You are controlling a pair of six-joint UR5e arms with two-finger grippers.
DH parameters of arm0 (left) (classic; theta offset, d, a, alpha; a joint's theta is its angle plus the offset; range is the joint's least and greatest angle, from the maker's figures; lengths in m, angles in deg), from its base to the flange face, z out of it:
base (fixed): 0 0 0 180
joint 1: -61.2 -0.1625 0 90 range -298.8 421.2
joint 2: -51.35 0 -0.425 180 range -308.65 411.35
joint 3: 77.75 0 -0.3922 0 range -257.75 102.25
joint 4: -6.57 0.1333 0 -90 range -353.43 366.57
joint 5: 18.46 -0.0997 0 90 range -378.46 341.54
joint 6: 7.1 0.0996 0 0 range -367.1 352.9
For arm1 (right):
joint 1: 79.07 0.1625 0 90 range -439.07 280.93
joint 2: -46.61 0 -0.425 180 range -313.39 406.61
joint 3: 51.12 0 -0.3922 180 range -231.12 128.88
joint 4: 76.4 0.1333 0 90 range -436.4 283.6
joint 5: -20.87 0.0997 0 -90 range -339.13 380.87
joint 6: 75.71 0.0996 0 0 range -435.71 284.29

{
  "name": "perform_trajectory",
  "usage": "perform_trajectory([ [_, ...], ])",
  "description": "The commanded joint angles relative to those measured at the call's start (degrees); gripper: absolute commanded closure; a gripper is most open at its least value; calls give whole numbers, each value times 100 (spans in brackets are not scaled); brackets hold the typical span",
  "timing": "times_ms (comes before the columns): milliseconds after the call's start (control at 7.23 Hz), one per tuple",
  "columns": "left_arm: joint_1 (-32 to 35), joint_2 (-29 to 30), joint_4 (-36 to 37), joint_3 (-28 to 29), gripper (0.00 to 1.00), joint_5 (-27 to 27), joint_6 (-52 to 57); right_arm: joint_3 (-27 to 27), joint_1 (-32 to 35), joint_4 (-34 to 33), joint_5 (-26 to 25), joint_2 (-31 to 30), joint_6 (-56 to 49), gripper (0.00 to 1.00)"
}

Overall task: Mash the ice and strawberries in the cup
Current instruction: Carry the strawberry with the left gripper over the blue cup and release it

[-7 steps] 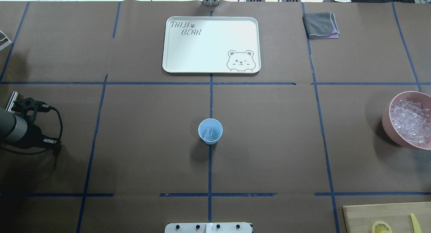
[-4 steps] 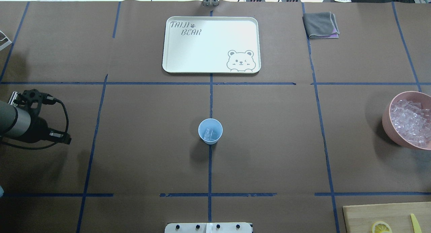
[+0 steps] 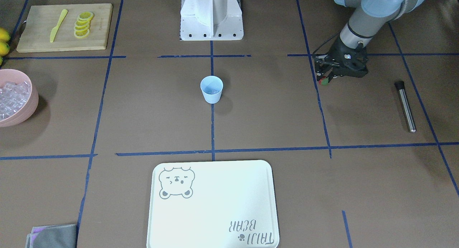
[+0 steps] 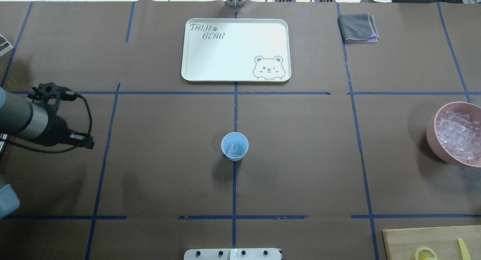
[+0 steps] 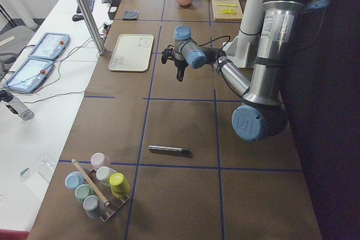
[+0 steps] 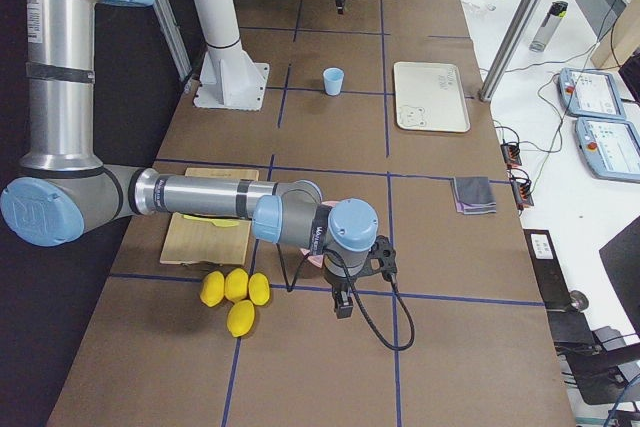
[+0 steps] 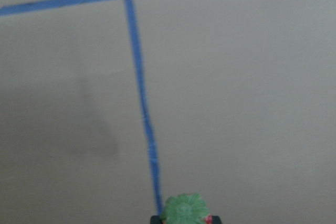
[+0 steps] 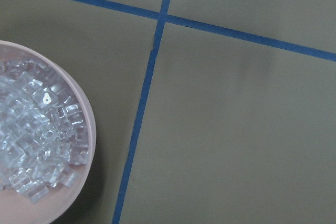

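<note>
The left gripper should drop the red strawberry on the ice cubes inside the pale blue cup (image 3: 209, 90).
The pale blue cup (image 4: 234, 146) (image 3: 211, 90) stands at the table's middle with a few ice cubes (image 4: 233, 150) inside. More ice (image 4: 456, 136) (image 8: 31, 140) is heaped in the pink bowl (image 4: 432, 129) at the right edge. My left gripper (image 3: 324, 79) (image 4: 85, 142) hangs above the table well left of the cup, shut on a red strawberry (image 3: 325, 81) whose green top (image 7: 185, 211) shows in the left wrist view. My right gripper (image 6: 343, 307) shows only in the exterior right view, near the bowl; I cannot tell its state.
A white bear tray (image 4: 236, 49) lies beyond the cup, a grey cloth (image 4: 357, 27) at the far right. A cutting board (image 3: 62, 25) holds lemon slices (image 3: 83, 24) and a yellow knife (image 3: 58, 25). A metal rod (image 3: 405, 106) lies on the left side.
My left arm has swung further into the table, toward the cup and slightly away from the robot's base. The cup and the bowl have stayed put.
</note>
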Motion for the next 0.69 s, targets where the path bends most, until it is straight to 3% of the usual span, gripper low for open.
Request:
perform_trajectory([
  [0,-135,1061,936,25,100,-19,-169,-1,9,6,3,-26,0,1],
  [277,-696,1963,946,522,100,-89,-1430,-1,9,6,3,-35,0,1],
  [553,-1284,3106,903,1576,100,-773,-2189,-1,9,6,3,-35,0,1],
])
